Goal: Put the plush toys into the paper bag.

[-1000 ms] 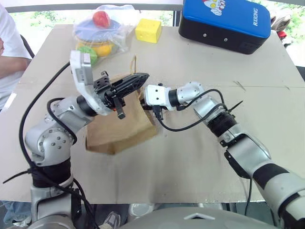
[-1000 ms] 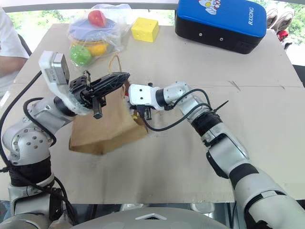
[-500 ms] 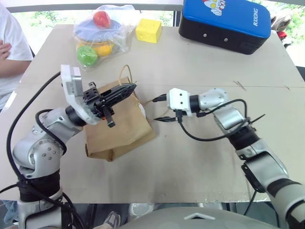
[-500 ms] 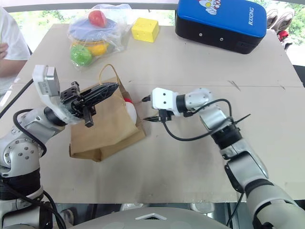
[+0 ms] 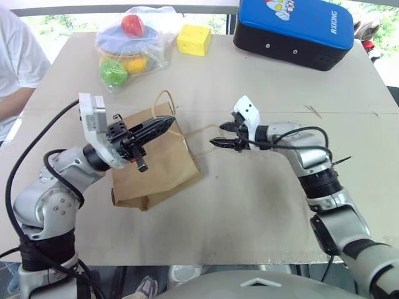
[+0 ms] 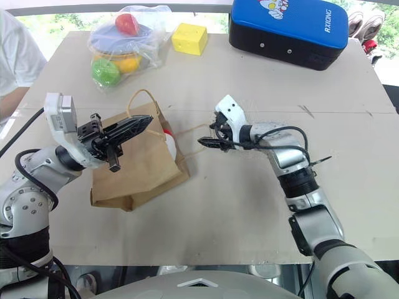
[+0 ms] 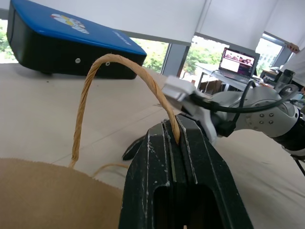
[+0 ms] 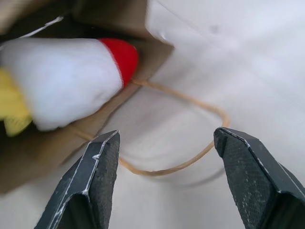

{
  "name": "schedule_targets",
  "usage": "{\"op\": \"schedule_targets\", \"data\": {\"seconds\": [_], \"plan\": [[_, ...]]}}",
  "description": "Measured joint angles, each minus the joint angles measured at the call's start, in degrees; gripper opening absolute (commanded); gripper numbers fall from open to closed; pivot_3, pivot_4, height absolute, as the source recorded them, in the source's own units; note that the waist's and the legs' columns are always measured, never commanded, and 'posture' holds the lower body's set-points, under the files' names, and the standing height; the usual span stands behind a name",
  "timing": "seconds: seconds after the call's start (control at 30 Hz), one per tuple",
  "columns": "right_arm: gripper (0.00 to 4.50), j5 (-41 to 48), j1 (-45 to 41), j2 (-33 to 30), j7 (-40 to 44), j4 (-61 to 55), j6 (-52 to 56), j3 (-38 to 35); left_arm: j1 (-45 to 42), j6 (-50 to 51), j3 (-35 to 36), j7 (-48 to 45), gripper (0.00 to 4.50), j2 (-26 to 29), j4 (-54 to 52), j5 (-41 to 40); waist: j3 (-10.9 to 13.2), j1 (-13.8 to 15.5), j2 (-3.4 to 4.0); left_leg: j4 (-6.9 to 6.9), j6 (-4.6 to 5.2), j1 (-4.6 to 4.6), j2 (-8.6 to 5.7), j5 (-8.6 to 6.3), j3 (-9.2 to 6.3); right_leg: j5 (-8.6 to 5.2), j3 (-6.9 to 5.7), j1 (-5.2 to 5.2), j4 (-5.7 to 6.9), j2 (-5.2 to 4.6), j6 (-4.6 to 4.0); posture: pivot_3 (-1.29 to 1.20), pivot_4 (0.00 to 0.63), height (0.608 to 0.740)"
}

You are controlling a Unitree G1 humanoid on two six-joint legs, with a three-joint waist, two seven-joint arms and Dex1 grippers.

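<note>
The paper bag is lying on its side, so my right gripper should grab the paper bag's slack handle [image 5: 203, 129] and both grippers should lift it upright.
The brown paper bag [image 5: 153, 165] lies on its side on the table, its mouth facing my right gripper. My left gripper [image 5: 167, 123] is shut on the bag's upper twine handle [image 7: 119, 64] and holds that loop up. The white chicken plush toy [image 8: 62, 81], with its red comb and yellow feet, sits just inside the bag's mouth [image 6: 167, 142]. My right gripper [image 5: 219, 134] hovers open a short way outside the mouth, with nothing between its fingers. The bag's second handle [image 8: 190, 129] lies slack on the table under it.
A clear plastic bag of coloured balls [image 5: 131, 37] and a yellow holed block [image 5: 194, 39] sit at the back left. A blue and black case [image 5: 293, 28] stands at the back right. A person in a white shirt [image 5: 15, 68] stands at the table's left edge.
My right gripper has pulled back out of the bag's mouth to the right, rolled and opened, leaving the chicken inside. My left gripper has sunk a little, still holding the handle.
</note>
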Motion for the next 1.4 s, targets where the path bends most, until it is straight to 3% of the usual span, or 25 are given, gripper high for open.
{"op": "schedule_targets", "data": {"seconds": [0.03, 0.13, 0.27, 0.3, 0.47, 0.57, 0.7, 0.93, 1.03, 1.17, 1.3, 1.4], "plan": [[3.06, -0.6, -1.0, 0.6, -0.9, 2.6, 0.0, 0.6, 0.1, 0.0, 0.1, 0.2, 0.0, 0.0, -0.2, 0.0, 0.0, 0.0, 0.0, 0.0, 0.0, 0.0, 0.0, 0.0, 0.01, 0.0, 0.0, 0.0, 0.0, 0.0, 0.0, 0.0, 0.15, 0.74], [2.27, -2.4, -2.7, 1.6, -2.0, 8.4, -3.4, 2.1, 0.6, 0.0, 0.6, 0.8, 0.0, 0.0, -1.8, 0.0, 0.0, 0.0, 0.0, 0.0, 0.0, 0.0, -0.01, 0.0, 0.03, 0.0, 0.01, -0.01, -0.02, 0.0, 0.0, 0.0, 0.15, 0.74], [0.33, -1.7, -2.7, 2.0, -0.9, 9.7, -3.9, 2.0, 2.1, 0.0, 1.6, 2.2, 0.0, 0.0, -4.0, -0.3, 0.0, 0.0, 0.0, -0.01, 0.0, 0.0, 0.0, 0.0, 0.02, 0.0, 0.01, -0.01, -0.01, 0.0, 0.01, 0.0, 0.15, 0.74], [0.02, -1.6, -2.6, 1.7, -1.0, 9.6, -3.9, 1.9, 2.4, 0.1, 1.6, 2.4, 0.0, 0.0, -4.0, -0.3, 0.0, 0.0, 0.0, -0.01, 0.0, 0.0, 0.0, 0.0, 0.01, 0.0, 0.01, -0.01, 0.0, 0.0, 0.01, 0.0, 0.15, 0.74], [0.02, 2.6, -1.0, -0.7, -2.0, 2.6, -1.3, -4.9, 3.3, 0.1, 3.1, 3.2, 0.0, 0.0, -4.4, -0.8, 0.0, 0.1, 0.01, -0.01, 0.0, -0.03, 0.0, 0.0, 0.01, 0.0, 0.0, -0.02, -0.02, -0.01, 0.01, 0.0, 0.15, 0.74], [0.89, 5.3, 1.3, -2.5, -1.7, -4.4, -1.2, -7.2, 3.1, 0.1, 3.0, 3.6, 0.0, 0.0, -4.4, -0.9, 0.0, 0.1, 0.0, -0.03, 0.01, -0.03, 0.0, -0.01, -0.01, 0.0, -0.01, -0.01, -0.02, 0.0, 0.01, 0.0, 0.15, 0.74], [2.81, 5.7, 4.0, -1.8, -6.1, -6.5, 1.3, -7.7, 1.6, 0.1, 2.3, 3.7, 0.0, 0.0, -4.2, -0.9, 0.0, -0.1, 0.0, -0.03, 0.01, -0.01, 0.0, 0.0, 0.02, 0.0, 0.02, -0.04, 0.0, 0.02, 0.01, 0.0, 0.15, 0.74], [2.81, 8.3, 4.9, 0.9, -8.4, -5.1, 7.6, -7.2, -0.2, 0.0, 1.1, 2.8, 0.0, 0.0, -2.4, 0.0, 0.0, -0.1, 0.0, -0.04, 0.01, -0.01, 0.01, 0.0, 0.02, 0.0, 0.03, -0.04, 0.0, 0.04, 0.01, 0.0, 0.15, 0.74], [2.02, 8.7, 5.4, 2.0, -8.3, -3.4, 8.7, -5.8, -0.6, 0.0, 1.1, 2.5, 0.0, 0.0, -1.9, 0.2, 0.0, -0.1, 0.01, -0.04, 0.01, -0.02, 0.0, 0.0, 0.03, 0.0, 0.03, -0.04, -0.02, 0.03, 0.01, 0.0, 0.15, 0.74], [0.08, 9.4, 5.4, 2.6, -7.6, -3.0, 9.4, -4.8, -0.7, 0.0, 1.1, 2.4, 0.0, 0.0, -1.9, 0.2, 0.0, -0.1, 0.01, -0.04, 0.01, -0.02, 0.0, 0.0, 0.01, 0.0, 0.01, -0.04, -0.01, 0.03, 0.01, 0.0, 0.15, 0.74], [0.08, 10.7, 5.5, 3.1, -6.5, -3.0, 7.3, -5.6, -0.7, 0.0, 1.1, 3.0, 0.0, -0.1, -2.1, 0.1, 0.0, -0.1, 0.0, -0.04, 0.01, -0.02, 0.01, 0.0, 0.02, 0.0, 0.02, -0.04, -0.02, 0.03, 0.02, 0.0, 0.15, 0.74], [0.08, 15.8, 5.7, 4.1, -6.0, -5.3, 6.8, -10.9, -1.8, 0.2, 1.1, 4.7, 0.0, -1.0, -2.2, -0.8, 0.0, 0.1, 0.01, -0.04, 0.01, -0.04, 0.01, 0.0, -0.01, 0.0, -0.01, -0.04, -0.02, 0.02, 0.02, 0.0, 0.15, 0.74]]}}
